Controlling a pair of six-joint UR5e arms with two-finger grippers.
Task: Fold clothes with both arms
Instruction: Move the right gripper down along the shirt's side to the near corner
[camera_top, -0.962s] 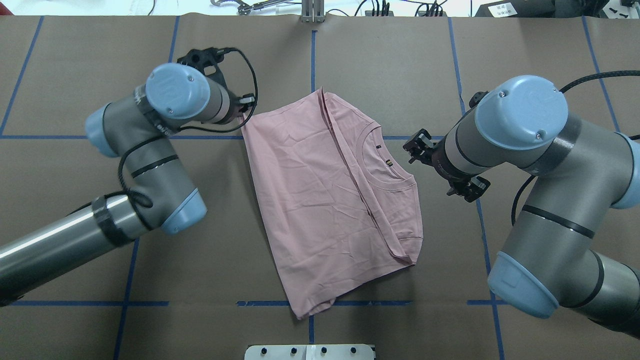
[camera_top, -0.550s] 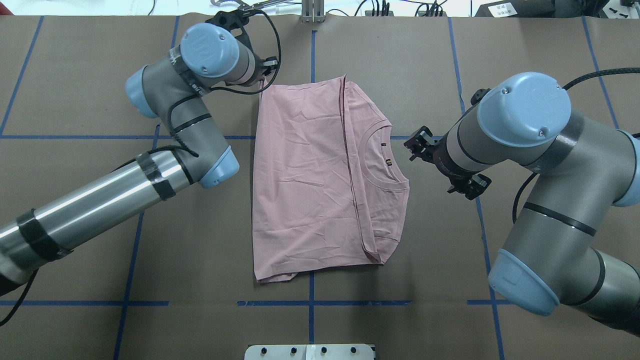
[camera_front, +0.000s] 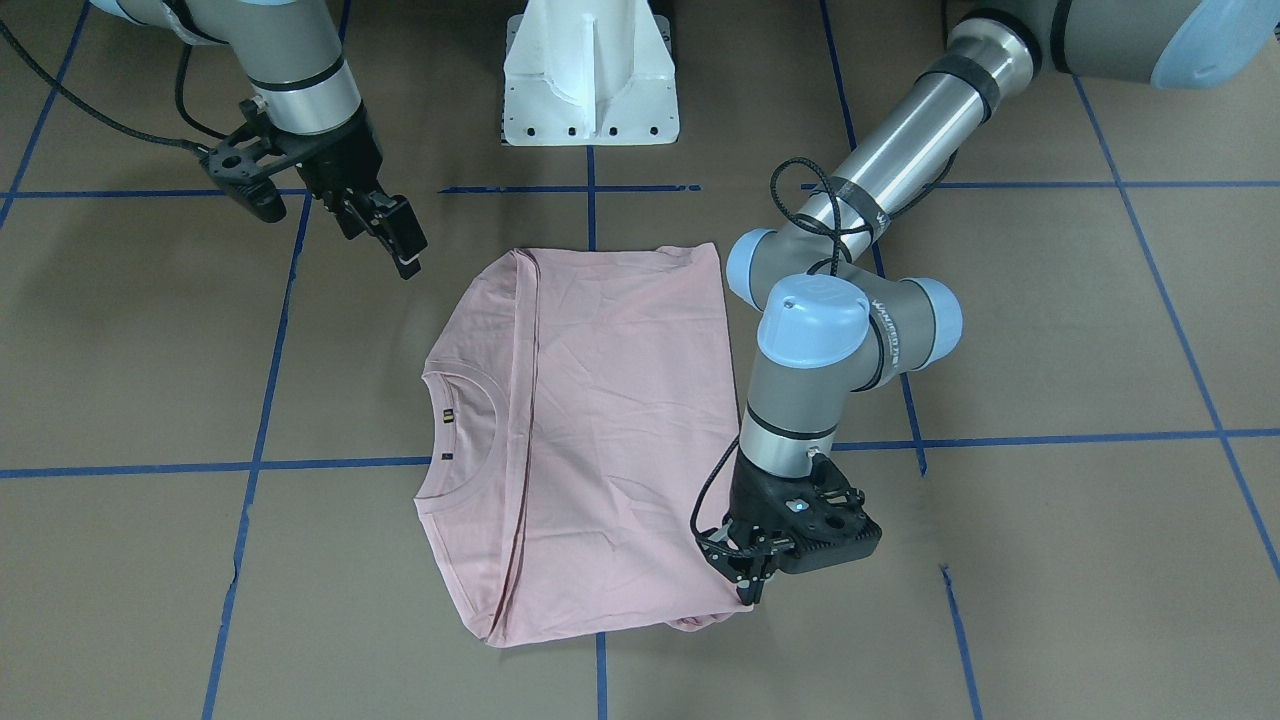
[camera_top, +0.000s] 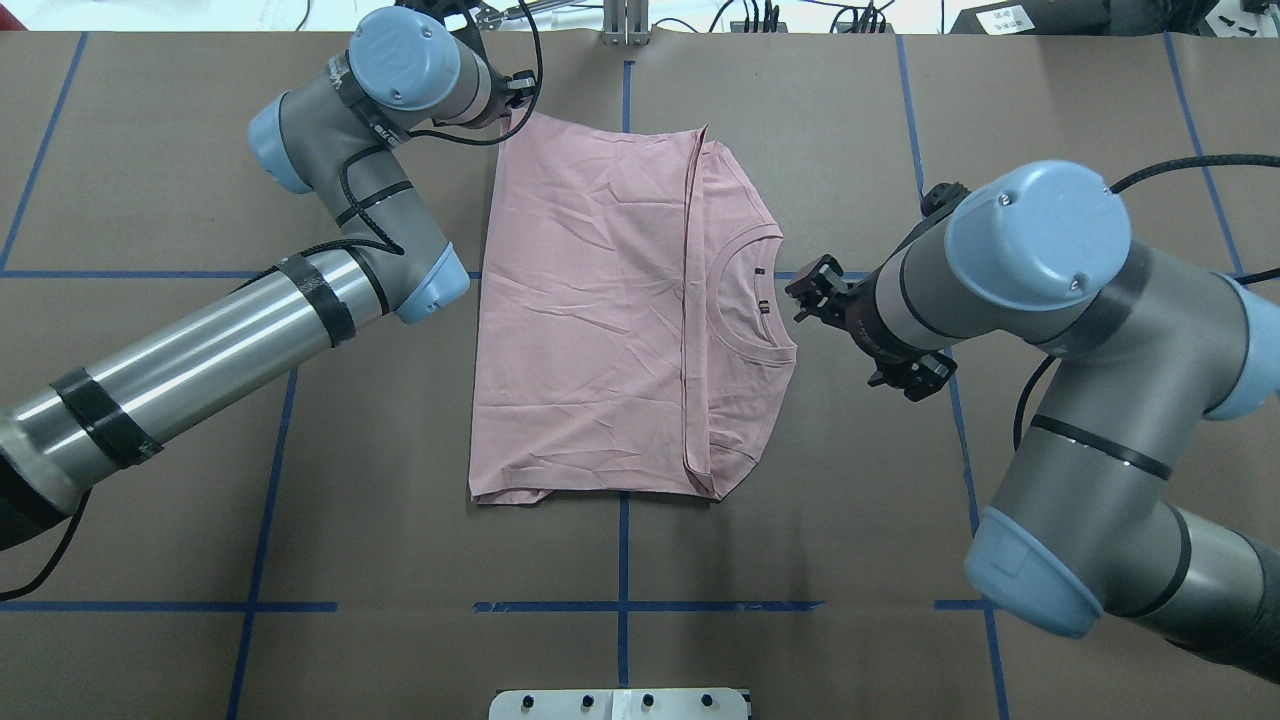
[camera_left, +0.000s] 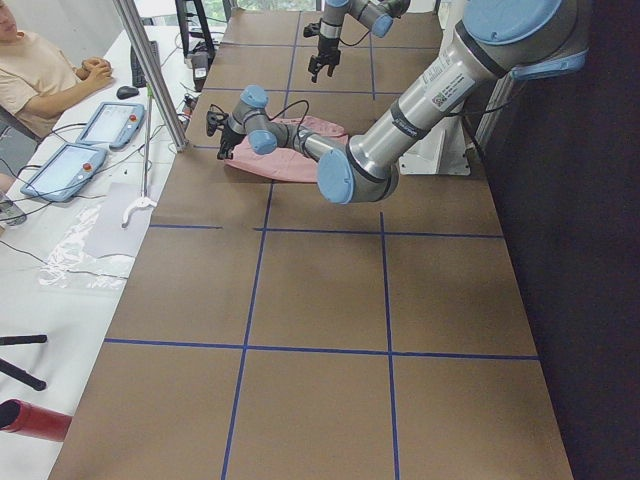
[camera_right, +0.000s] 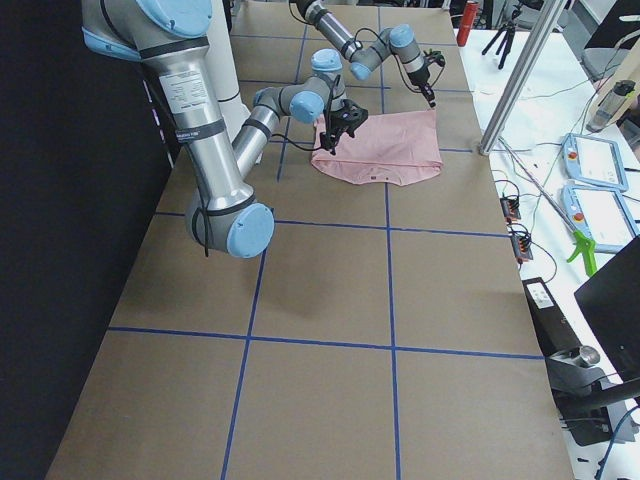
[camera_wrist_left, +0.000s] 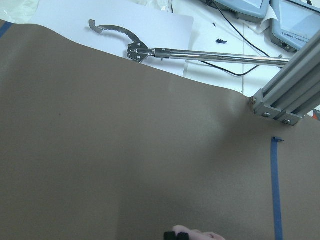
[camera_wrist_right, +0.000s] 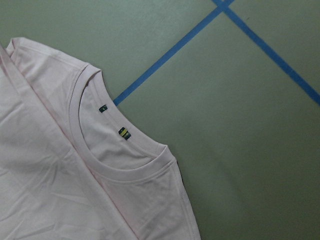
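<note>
My right gripper will close on the collar-side corner (camera_front: 525, 257) of the pale pink T-shirt, closest to the white pedestal base, where the folded-over edge ends.
The pale pink T-shirt (camera_top: 600, 300) lies flat and folded at the table's middle, its ribbed collar (camera_top: 745, 300) towards my right arm. No print shows. My left gripper (camera_front: 748, 590) is shut on the shirt's far left corner, low on the table. The left wrist view shows only a fingertip (camera_wrist_left: 172, 235) and a bit of pink cloth at its bottom edge. My right gripper (camera_front: 400, 250) is open and empty above bare table beside the collar. The right wrist view looks down on the collar (camera_wrist_right: 125, 170).
The white pedestal base (camera_front: 590, 80) stands at the near edge. An aluminium post (camera_wrist_left: 285, 95) and a metal grabber tool (camera_wrist_left: 200, 54) lie just past the far edge. An operator (camera_left: 40, 70) with tablets (camera_left: 110, 122) sits beyond it. Blue tape lines cross the brown table.
My left gripper has pulled the shirt's corner towards the far edge, and the shirt has swung round to lie square with the tape lines. My right gripper has moved slightly towards the collar.
</note>
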